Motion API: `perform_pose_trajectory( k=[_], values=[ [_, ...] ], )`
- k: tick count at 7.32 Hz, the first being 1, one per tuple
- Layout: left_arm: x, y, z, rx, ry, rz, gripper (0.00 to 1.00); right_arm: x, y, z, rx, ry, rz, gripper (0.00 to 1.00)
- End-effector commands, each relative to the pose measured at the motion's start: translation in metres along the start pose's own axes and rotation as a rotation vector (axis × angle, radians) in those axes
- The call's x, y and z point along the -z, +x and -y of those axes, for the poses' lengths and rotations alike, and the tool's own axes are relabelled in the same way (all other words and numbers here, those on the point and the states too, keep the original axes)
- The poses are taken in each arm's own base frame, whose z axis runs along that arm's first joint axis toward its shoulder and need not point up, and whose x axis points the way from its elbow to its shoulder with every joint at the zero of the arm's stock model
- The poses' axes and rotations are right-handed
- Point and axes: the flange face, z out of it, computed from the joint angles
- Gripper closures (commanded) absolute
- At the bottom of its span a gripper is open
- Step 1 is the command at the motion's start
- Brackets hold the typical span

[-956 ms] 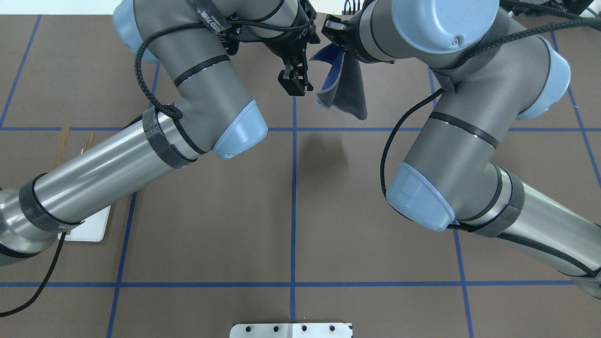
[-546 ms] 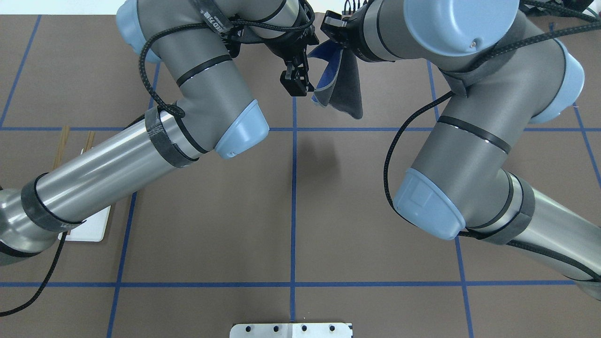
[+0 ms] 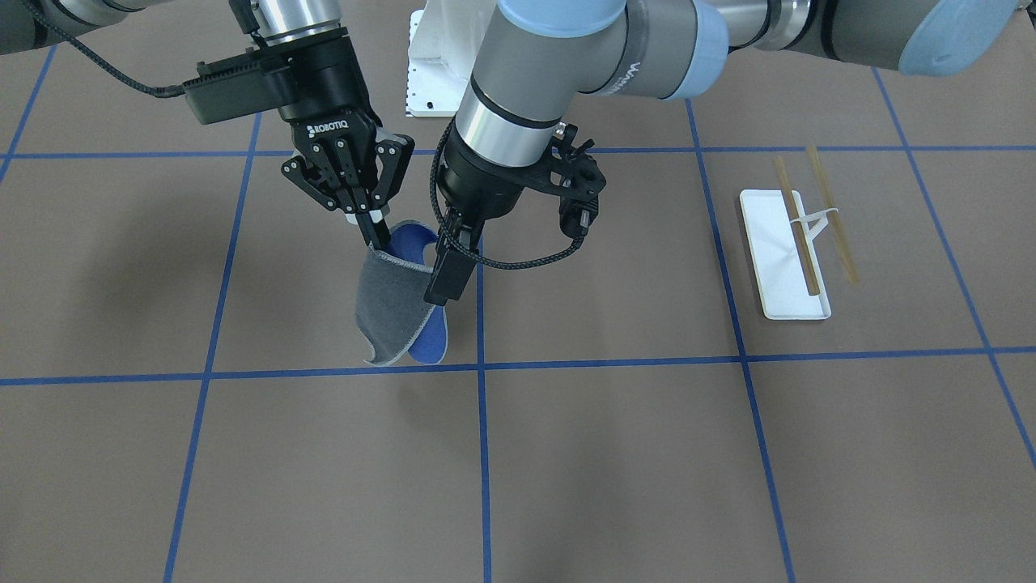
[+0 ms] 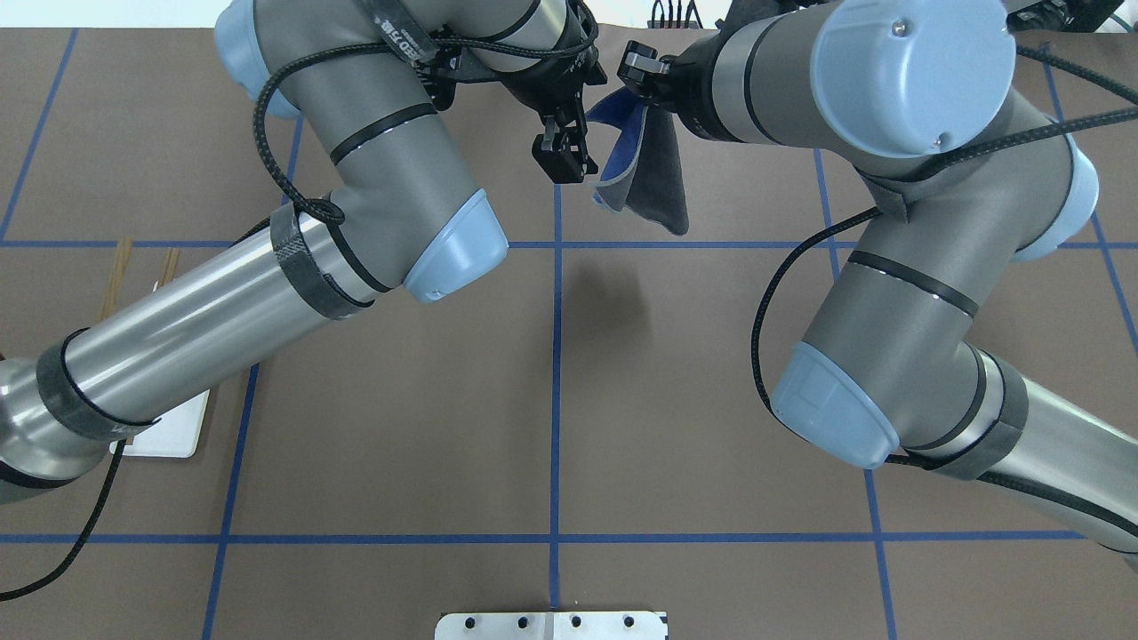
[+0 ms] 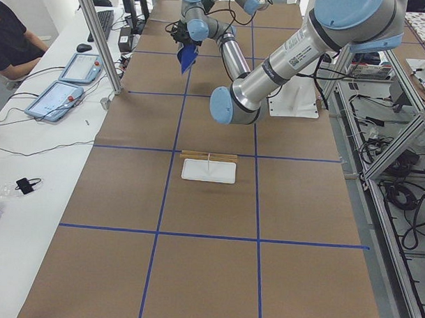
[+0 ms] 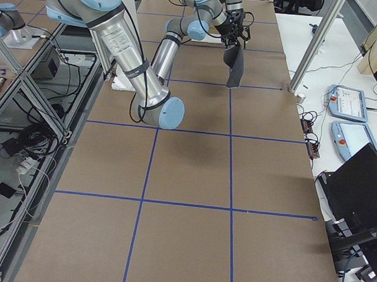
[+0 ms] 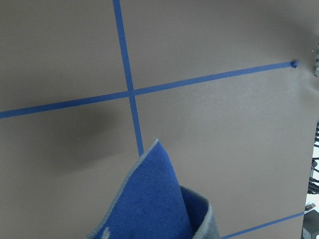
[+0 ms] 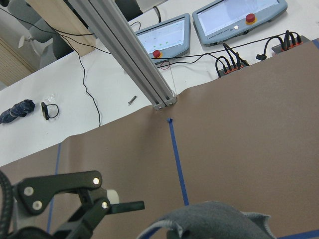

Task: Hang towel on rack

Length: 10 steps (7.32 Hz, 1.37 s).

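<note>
I'm low at the loose end of the towel's top edge; next my left gripper rises and grips that top edge closer to my right gripper (image 3: 396,257).
The towel (image 3: 392,312), dark grey outside and bright blue inside, hangs folded above the table at its far middle. My right gripper (image 3: 374,235) is shut on its top edge and holds it up. My left gripper (image 3: 443,291) is right beside the towel's blue edge and looks open; in the overhead view (image 4: 562,167) a small gap separates it from the towel (image 4: 653,178). The left wrist view shows the blue tip (image 7: 154,204) close below. The rack (image 3: 797,235), a white tray with two tan rods, stands apart on my left side, partly hidden under my left arm in the overhead view (image 4: 116,276).
The large white bolted pedestal (image 3: 437,65) stands at the robot's base (image 4: 551,625). Blue tape lines grid the brown table. Tablets (image 8: 167,37) and cables lie on a white bench beyond the far edge. A person (image 5: 7,40) sits there.
My right arm has swung its elbow outward and turned its wrist, and the towel has shifted slightly toward my left gripper. My left gripper has barely moved.
</note>
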Motion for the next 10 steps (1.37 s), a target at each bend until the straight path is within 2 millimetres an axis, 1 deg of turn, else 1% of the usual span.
perform_pose_trajectory(
  k=[1,2,3,4,5,6,7,9,10],
  values=[
    [0.002,-0.001,-0.004,0.033,-0.007,-0.001,0.02,0.003,-0.004,0.001,-0.035,0.006,0.031,1.00],
    [0.000,-0.003,-0.005,0.043,-0.010,0.003,0.02,0.005,-0.006,0.001,-0.053,0.007,0.042,1.00],
    [-0.002,-0.005,-0.006,0.042,-0.012,0.006,0.08,0.006,-0.006,0.001,-0.065,0.009,0.057,1.00],
    [0.000,-0.007,-0.007,0.038,-0.017,0.004,0.52,0.004,-0.003,0.000,-0.061,0.009,0.050,1.00],
    [0.014,-0.014,-0.004,0.007,-0.039,-0.010,0.77,0.004,0.001,0.002,-0.056,0.011,0.045,1.00],
    [0.020,-0.021,0.001,-0.002,-0.050,-0.014,0.87,0.002,0.012,0.004,-0.053,0.018,0.049,1.00],
    [0.020,-0.022,0.001,0.000,-0.053,-0.008,1.00,0.001,0.023,0.005,-0.053,0.025,0.077,1.00],
    [0.020,-0.022,0.001,0.013,-0.053,-0.008,1.00,0.000,0.023,0.004,-0.058,0.022,0.079,1.00],
    [0.020,-0.022,0.000,-0.011,-0.055,-0.008,0.80,0.000,0.023,0.004,-0.058,0.022,0.081,1.00]
  ],
)
